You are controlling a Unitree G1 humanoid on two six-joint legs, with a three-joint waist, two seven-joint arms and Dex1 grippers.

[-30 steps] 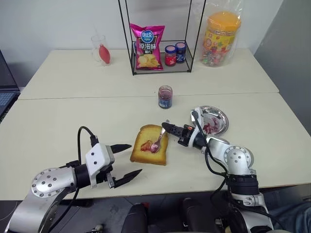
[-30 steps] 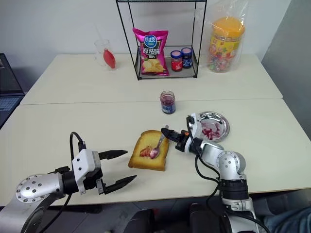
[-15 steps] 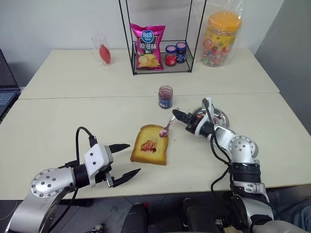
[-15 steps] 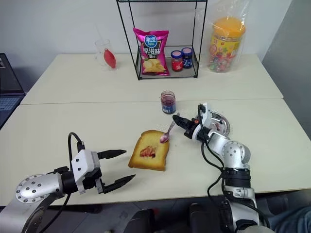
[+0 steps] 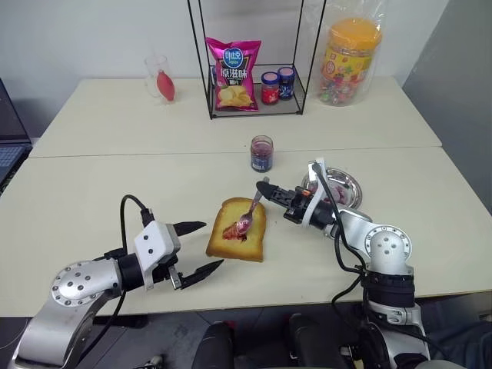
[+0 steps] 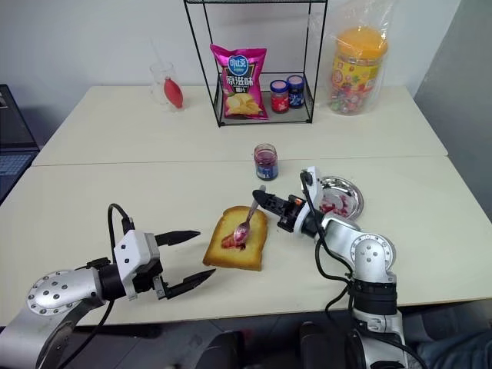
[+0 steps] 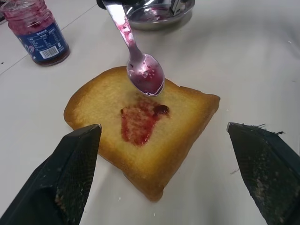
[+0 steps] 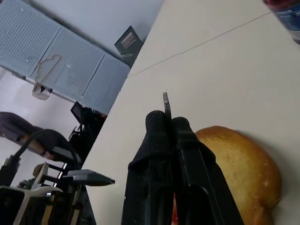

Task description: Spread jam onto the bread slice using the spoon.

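Next, my right gripper releases the spoon in the steel dish (image 5: 345, 192). The spoon's handle should then be leaning over the rim of the dish.
The bread slice (image 5: 237, 230) lies flat in the middle of the near table, golden-brown, with a red smear of jam (image 7: 138, 122) on its centre. My right gripper (image 5: 266, 189) is shut on the handle of the spoon (image 5: 250, 213), which slopes down to the left. The spoon's bowl (image 7: 146, 77) is coated in jam and hovers over the smear; whether it touches the bread I cannot tell. My left gripper (image 5: 202, 246) stands open just left of the slice, near the table's front edge, with nothing between its fingers (image 7: 75, 161).
An open jam jar (image 5: 261, 154) stands behind the bread. A steel dish (image 5: 343, 188) smeared with jam sits to the right, behind my right arm. At the back are a wire rack (image 5: 254, 92) with a chips bag and two small jars, a candy tub (image 5: 350, 58) and a cup (image 5: 159, 77).
My right gripper carried the spoon up and to the bread's edge toward the dish, then brought it back; the bowl now hangs over the jam smear. The left gripper stayed put.
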